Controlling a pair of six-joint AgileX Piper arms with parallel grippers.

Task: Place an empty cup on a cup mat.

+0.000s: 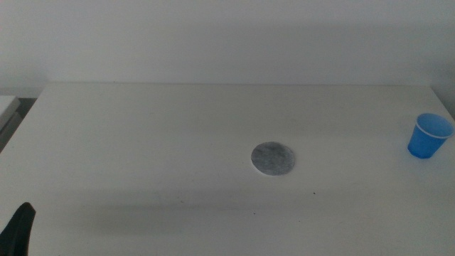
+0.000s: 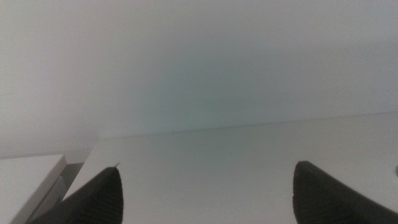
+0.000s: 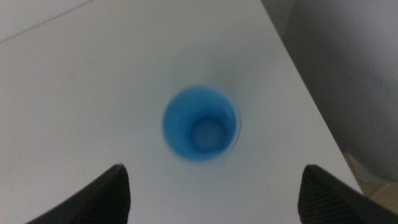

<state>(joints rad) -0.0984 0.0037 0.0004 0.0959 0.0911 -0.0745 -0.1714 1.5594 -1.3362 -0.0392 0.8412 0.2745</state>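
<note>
Next, I close my right gripper on the blue cup's rim (image 1: pixel 451 131) (image 3: pixel 236 132), at the side that faces the nearby edge of the table.
The blue cup (image 1: pixel 429 135) stands upright and empty on the white table near its right edge. The grey speckled cup mat (image 1: pixel 274 158) lies flat at the table's middle, well to the left of the cup. In the right wrist view I look down into the cup (image 3: pixel 201 124). My right gripper (image 3: pixel 214 167) is open above it, the jaws spread wider than the cup and touching nothing; this arm does not show in the middle view. My left gripper (image 1: pixel 20 224) waits at the table's front left corner, open and empty (image 2: pixel 208 165).
The table's right edge (image 1: pixel 444 99) runs close beside the cup, and the drop shows in the right wrist view (image 3: pixel 311 106). A white block (image 1: pixel 7 107) stands off the table's left side and also shows in the left wrist view (image 2: pixel 31 177).
</note>
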